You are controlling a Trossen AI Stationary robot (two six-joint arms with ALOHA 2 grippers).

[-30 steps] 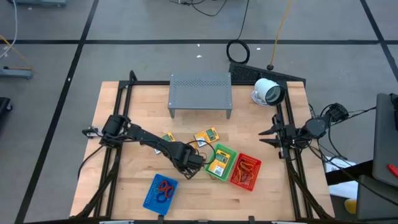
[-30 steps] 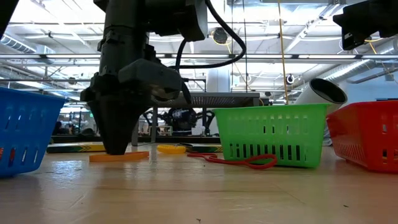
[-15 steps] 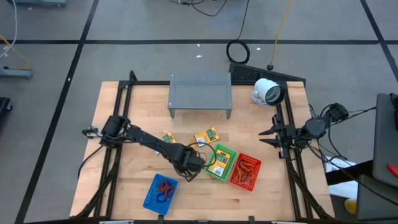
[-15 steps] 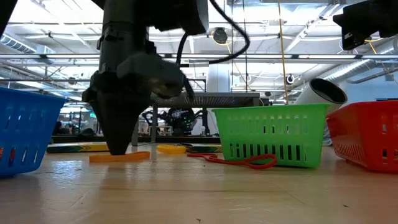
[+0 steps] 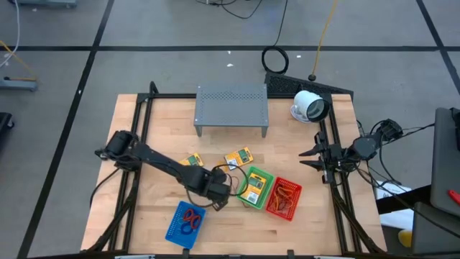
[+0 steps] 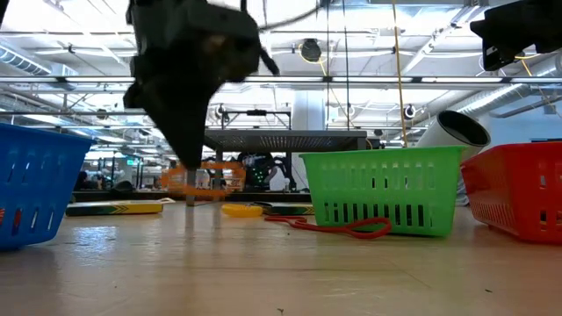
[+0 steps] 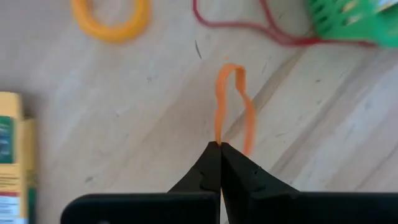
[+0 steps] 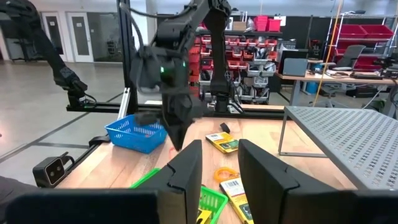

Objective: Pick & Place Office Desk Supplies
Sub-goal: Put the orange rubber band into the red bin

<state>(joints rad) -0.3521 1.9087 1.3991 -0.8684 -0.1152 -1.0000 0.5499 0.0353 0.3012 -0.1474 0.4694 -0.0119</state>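
Observation:
Next, I drop the orange rubber band from my left gripper on the pile of rubber bands inside the red basket (image 5: 284,199).
My left gripper (image 5: 214,196) (image 6: 189,180) is above the wood table between the blue basket (image 5: 185,221) and the green basket (image 5: 255,187), shut on a thin orange rubber band (image 7: 231,93) (image 6: 204,177). A yellow ring (image 7: 112,15) (image 6: 241,210) and a red rubber band (image 7: 249,28) (image 6: 341,227) lie flat on the table by the green basket. Yellow packets with green labels (image 5: 238,157) (image 5: 194,160) lie flat farther back. My right gripper (image 5: 310,153) (image 8: 219,168) waits open at the table's right edge. My left gripper pinches the orange rubber band partway along its loop (image 7: 217,140) between its two shut fingertips, coming from above and pointing down. The band is lifted clear of the table; in the low view it stands out level beside the fingertips (image 6: 211,178).
A red basket (image 5: 282,198) with bands in it stands right of the green one; the blue basket holds red rings. A grey perforated shelf (image 5: 231,108) and a white round device (image 5: 310,106) stand at the far side. Bare wood lies along the table's left side.
My left gripper has risen and shifted slightly toward the near edge, and has closed. The orange rubber band, which lay flat on the table at its fingertips, has come up with it and now hangs clear of the wood.

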